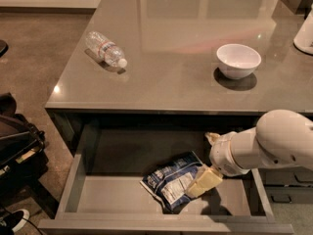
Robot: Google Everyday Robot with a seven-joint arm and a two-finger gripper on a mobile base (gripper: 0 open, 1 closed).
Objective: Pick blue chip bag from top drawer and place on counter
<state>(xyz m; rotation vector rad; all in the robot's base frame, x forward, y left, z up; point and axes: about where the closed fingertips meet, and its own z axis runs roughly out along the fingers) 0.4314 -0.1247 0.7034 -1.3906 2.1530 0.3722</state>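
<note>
The robot's gripper should lower to the blue chip bag's end (198,166) on the white bowl's side before it closes, because its fingers are still above that end.
The blue chip bag (172,181) lies flat on the floor of the open top drawer (112,196), right of its middle, white label panel facing up. My gripper (201,184) reaches in from the right on a white arm and sits low at the bag's right edge, its cream fingers touching or overlapping that edge. The grey-brown counter (171,43) spreads above the drawer.
A clear plastic water bottle (105,49) lies on the counter's left side. A white bowl (238,60) stands at the right, and a white object (305,33) at the far right edge. Dark bags (17,146) sit on the floor to the left. Narrower dark drawers (286,185) are at the lower right.
</note>
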